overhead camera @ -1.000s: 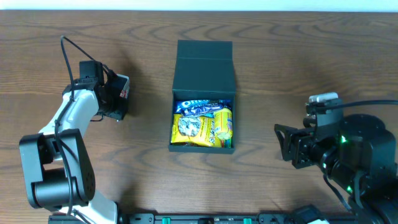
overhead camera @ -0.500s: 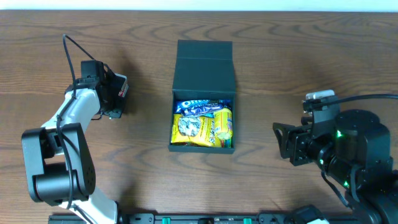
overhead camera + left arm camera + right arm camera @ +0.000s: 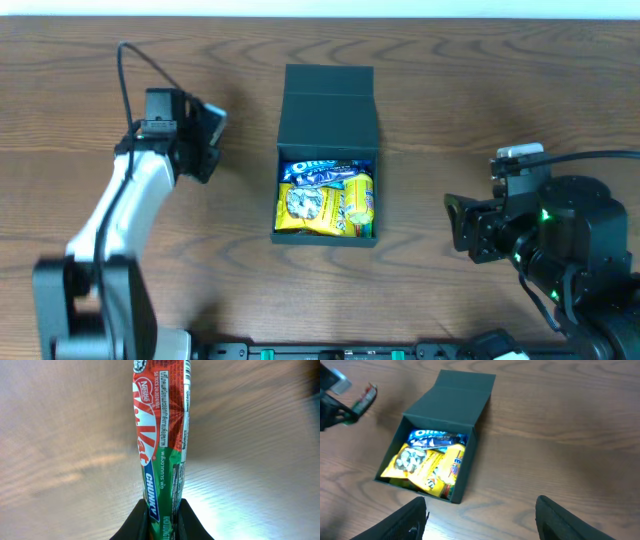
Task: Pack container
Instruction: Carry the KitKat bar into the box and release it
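Observation:
The robot's left gripper should release the KitKat Chunky bar across the large yellow snack packet inside the container (image 3: 313, 210).
The dark teal-green container (image 3: 328, 105) sits mid-table with its flap lid open toward the back. It holds an Oreo packet (image 3: 318, 172) and yellow snack packets (image 3: 322, 206). It also shows in the right wrist view (image 3: 452, 402). My left gripper (image 3: 208, 140) is raised left of the container and shut on a red and green KitKat Chunky bar (image 3: 161, 442), which also shows in the right wrist view (image 3: 365, 398). My right gripper (image 3: 462, 228) is open and empty, right of the container; its fingers frame the bottom of the right wrist view (image 3: 482, 520).
The wooden table (image 3: 480, 100) runs all round the container. The right arm's base (image 3: 580, 250) stands at the front right. A black cable (image 3: 125, 75) loops above the left arm.
My left gripper has lifted the KitKat bar off the table and moved up and right toward the container. The right arm has barely moved.

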